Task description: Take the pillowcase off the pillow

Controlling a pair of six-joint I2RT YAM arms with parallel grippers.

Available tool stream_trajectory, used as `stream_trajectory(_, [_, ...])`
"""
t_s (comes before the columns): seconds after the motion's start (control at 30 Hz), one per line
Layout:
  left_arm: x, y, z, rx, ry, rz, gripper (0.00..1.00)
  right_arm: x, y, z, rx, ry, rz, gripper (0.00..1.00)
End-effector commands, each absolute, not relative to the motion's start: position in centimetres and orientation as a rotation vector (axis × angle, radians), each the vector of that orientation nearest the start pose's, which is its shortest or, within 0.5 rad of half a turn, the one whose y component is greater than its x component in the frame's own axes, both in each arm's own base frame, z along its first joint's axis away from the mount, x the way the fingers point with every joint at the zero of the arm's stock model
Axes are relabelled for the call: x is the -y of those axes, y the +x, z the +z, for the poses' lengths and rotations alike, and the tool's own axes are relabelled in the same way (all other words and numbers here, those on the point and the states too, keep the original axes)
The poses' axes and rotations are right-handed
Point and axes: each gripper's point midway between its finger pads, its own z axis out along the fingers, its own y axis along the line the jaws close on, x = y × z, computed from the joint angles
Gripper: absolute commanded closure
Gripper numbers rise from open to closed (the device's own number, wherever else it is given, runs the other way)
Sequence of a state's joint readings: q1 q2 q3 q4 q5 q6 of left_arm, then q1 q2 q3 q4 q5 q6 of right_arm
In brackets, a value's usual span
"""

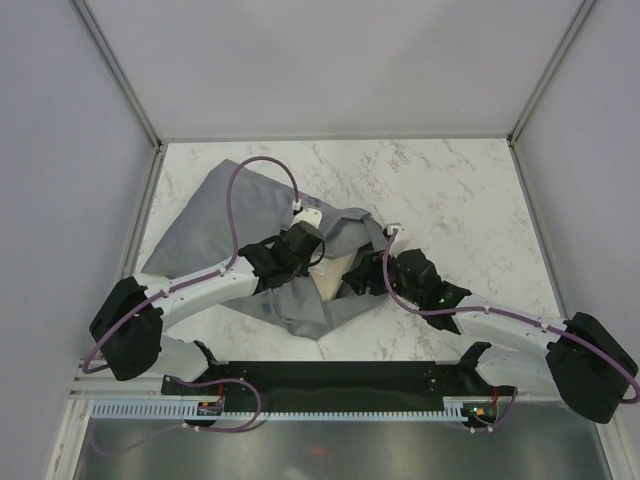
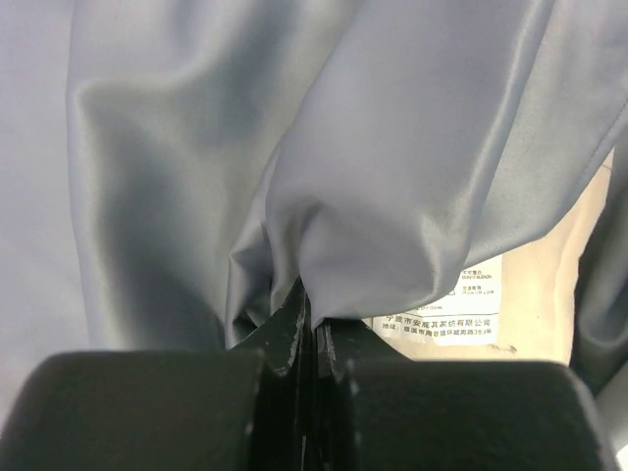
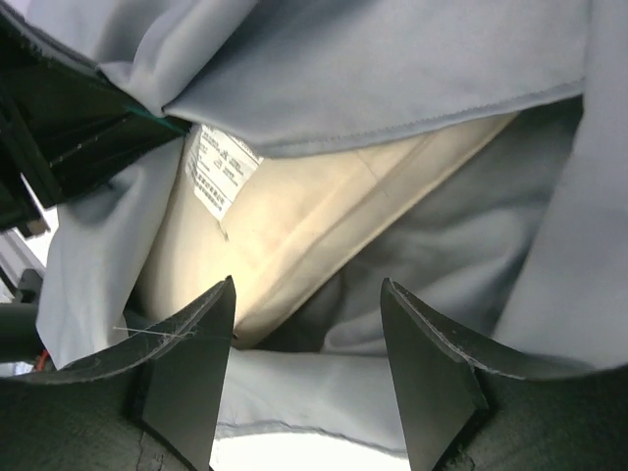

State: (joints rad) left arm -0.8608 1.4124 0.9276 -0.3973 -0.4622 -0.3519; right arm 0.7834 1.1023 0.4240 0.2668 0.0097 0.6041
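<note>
I take hold of the cream pillow next with my right gripper, closing it on the pillow's bare edge (image 1: 342,268) (image 3: 339,208) between the white label and the grey pillowcase's hem.
The grey pillowcase (image 1: 225,225) lies crumpled from the back left to the table's middle. A corner of the cream pillow (image 1: 331,283) pokes out of its opening between the two grippers. My left gripper (image 1: 303,248) is shut on a fold of the pillowcase (image 2: 392,177); its fingertips (image 2: 294,312) pinch the cloth next to the pillow (image 2: 549,285) and its white label (image 2: 442,312). My right gripper (image 1: 372,272) stands open, its jaws (image 3: 307,294) just in front of the pillow corner (image 3: 294,231) and holding nothing. Most of the pillow is hidden inside the case.
The marble table (image 1: 460,200) has white walls at the back and both sides. In the right wrist view, the left gripper's black body (image 3: 59,118) sits at the upper left, close to the label (image 3: 221,167). Purple cables loop over both arms.
</note>
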Motion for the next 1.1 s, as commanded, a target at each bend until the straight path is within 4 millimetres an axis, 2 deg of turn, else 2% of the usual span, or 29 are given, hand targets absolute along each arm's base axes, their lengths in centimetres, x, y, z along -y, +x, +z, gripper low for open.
stream_trajectory(0.0, [22.0,26.8,11.0,-2.298,0.329,-0.105,0.98,-28.3,23.4,13.3,-1.983,-0.136,1.03,0.31])
stream_trajectory(0.03, [21.9,26.7,10.8,-2.302,0.33,-0.106,0.98,-28.8,23.5,13.6,-1.969,-0.135,1.052,0.31])
stream_trajectory(0.1, [22.0,26.5,11.0,-2.299,0.323,-0.121,0.98,-29.6,23.6,12.5,-2.001,-0.136,1.066,0.31])
stream_trajectory(0.13, [21.9,26.3,10.9,-2.306,0.326,-0.125,0.98,-30.2,23.7,12.9,-1.975,-0.135,1.093,0.31])
stream_trajectory(0.17, [21.9,26.3,11.1,-2.301,0.319,-0.135,0.98,-30.6,23.8,11.8,-2.003,-0.137,1.09,0.31])
stream_trajectory(0.23, [22.0,26.3,11.2,-2.298,0.317,-0.145,0.98,-31.4,24.1,11.4,-2.012,-0.122,1.098,0.31])
stream_trajectory(0.27, [22.0,26.2,11.3,-2.296,0.318,-0.15,0.98,-31.6,24.1,10.0,-2.051,-0.124,1.081,0.3])
stream_trajectory(0.33, [22.0,26.1,11.6,-2.289,0.317,-0.164,0.98,-32.5,24.3,9.8,-2.049,-0.125,1.104,0.31])
stream_trajectory(0.37, [22.1,26.1,11.8,-2.281,0.317,-0.173,0.98,-32.8,24.3,8.6,-2.077,-0.129,1.095,0.31])
stream_trajectory(0.47, [22.1,25.9,12.0,-2.269,0.329,-0.199,0.98,-34.2,24.3,7.9,-2.083,-0.13,1.155,0.33])
stream_trajectory(0.5, [22.2,25.9,12.2,-2.26,0.328,-0.208,0.98,-34.9,24.5,8.8,-2.042,-0.131,1.2,0.37])
stream_trajectory(0.53, [22.1,25.8,12.0,-2.261,0.331,-0.207,0.98,-35.4,24.3,8.7,-2.046,-0.124,1.238,0.52])
stream_trajectory(0.6, [21.8,25.8,11.9,-2.259,0.331,-0.195,0.98,-35.9,24.4,9.6,-2.015,-0.118,1.284,0.75])
stream_trajectory(0.63, [21.5,25.7,11.6,-2.263,0.33,-0.179,0.98,-36.2,24.6,10.2,-1.991,-0.117,1.302,0.96])
stream_trajectory(0.67, [21.3,25.7,11.4,-2.265,0.327,-0.173,0.98,-36.3,24.7,10.9,-1.974,-0.116,1.308,1.0])
stream_trajectory(0.7, [21.3,25.7,11.4,-2.264,0.326,-0.171,0.98,-36.2,24.8,11.1,-1.968,-0.111,1.301,1.0])
stream_trajectory(0.77, [20.8,25.5,11.4,-2.259,0.32,-0.162,0.98,-35.7,25.6,12.9,-1.915,-0.099,1.259,1.0])
stream_trajectory(0.8, [20.8,25.5,11.5,-2.254,0.32,-0.159,0.98,-35.1,25.9,12.7,-1.934,-0.088,1.212,1.0])
stream_trajectory(0.83, [20.4,25.5,11.6,-2.251,0.309,-0.15,0.98,-34.6,26.2,14.6,-1.888,-0.074,1.198,1.0])
stream_trajectory(0.9, [20.1,25.5,12.2,-2.232,0.297,-0.152,0.98,-33.0,27.3,15.2,-1.875,-0.042,1.077,1.0])
stream_trajectory(0.93, [19.8,25.4,12.3,-2.229,0.295,-0.146,0.98,-32.4,27.6,17.2,-1.828,-0.028,1.063,1.0])
stream_trajectory(1.0, [19.5,25.1,12.8,-2.225,0.286,-0.149,0.98,-31.0,28.4,17.8,-1.823,-0.022,0.962,1.0])
stream_trajectory(1.03, [19.4,25.0,12.9,-2.225,0.284,-0.155,0.98,-30.5,29.0,19.6,-1.785,-0.011,0.95,1.0])
stream_trajectory(1.07, [19.2,24.8,13.1,-2.225,0.274,-0.159,0.98,-30.2,29.2,20.1,-1.778,-0.011,0.933,1.0])
